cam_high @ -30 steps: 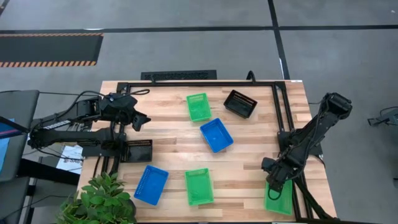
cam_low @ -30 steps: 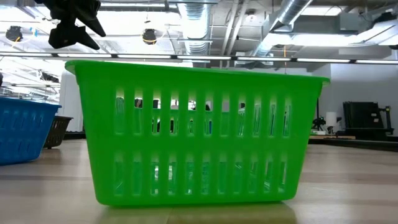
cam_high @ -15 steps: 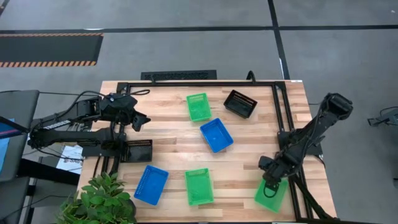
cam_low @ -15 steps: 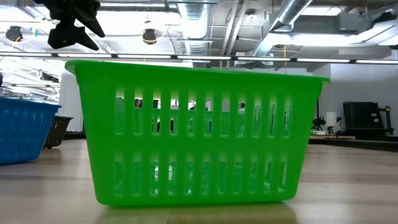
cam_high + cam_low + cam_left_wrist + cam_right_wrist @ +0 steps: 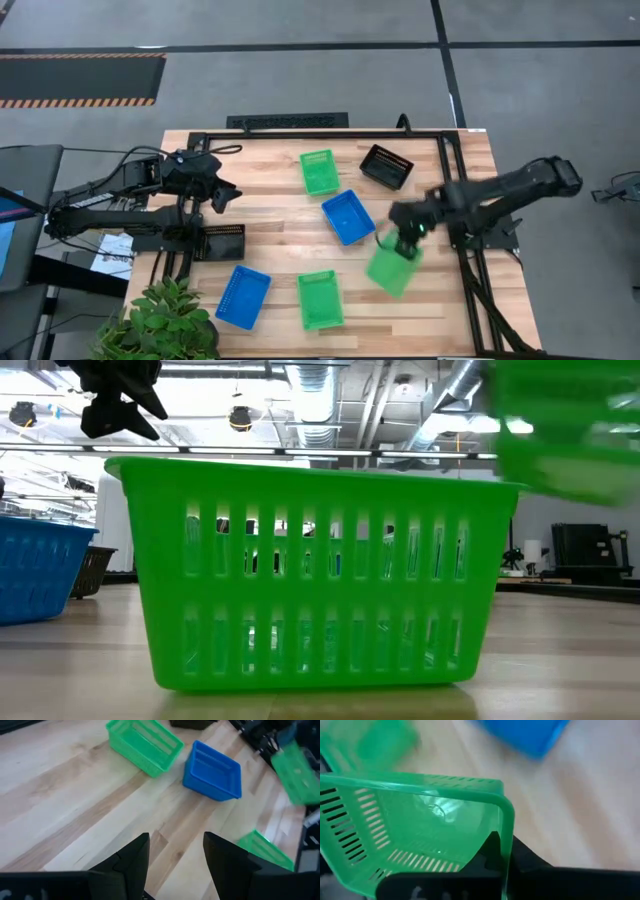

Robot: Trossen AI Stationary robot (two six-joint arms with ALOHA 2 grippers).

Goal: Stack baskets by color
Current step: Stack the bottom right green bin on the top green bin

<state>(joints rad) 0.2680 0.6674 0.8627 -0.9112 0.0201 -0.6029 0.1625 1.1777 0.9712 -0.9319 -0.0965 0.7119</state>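
My right gripper has the green basket to put down. Next, I set it inside the green basket at the far side (image 5: pixel 320 171).
My right gripper (image 5: pixel 405 240) hangs over the table's middle right, shut on a green basket (image 5: pixel 392 268) that shows blurred at the low view's top right (image 5: pixel 570 430). A second green basket (image 5: pixel 320 299) stands on its base near the front edge. A third (image 5: pixel 319 171) stands at the far side. One blue basket (image 5: pixel 348 217) sits mid-table, another (image 5: pixel 243 296) at the near left. A black basket (image 5: pixel 386 166) sits at the far right. My left gripper (image 5: pixel 228 193) hovers open over the table's left part, holding nothing. My right gripper pinches one wall of the green basket at its rim (image 5: pixel 508 827), close to a corner. One finger (image 5: pixel 491 851) is inside the basket and the other outside. The fingers slant down from above. The basket hangs tilted below them, lifted clear of the table.
A second black basket (image 5: pixel 222 242) lies by the left arm's base. A black metal frame (image 5: pixel 450 190) runs along the far and right sides of the table. A potted plant (image 5: pixel 160 320) stands at the near left corner. Bare wood lies between the baskets.
My right gripper has taken hold of the green basket at the table's near right corner and lifted it clear. It has swung up and toward the table's left and middle, carrying the basket, which now hangs tilted beside the mid-table blue basket.
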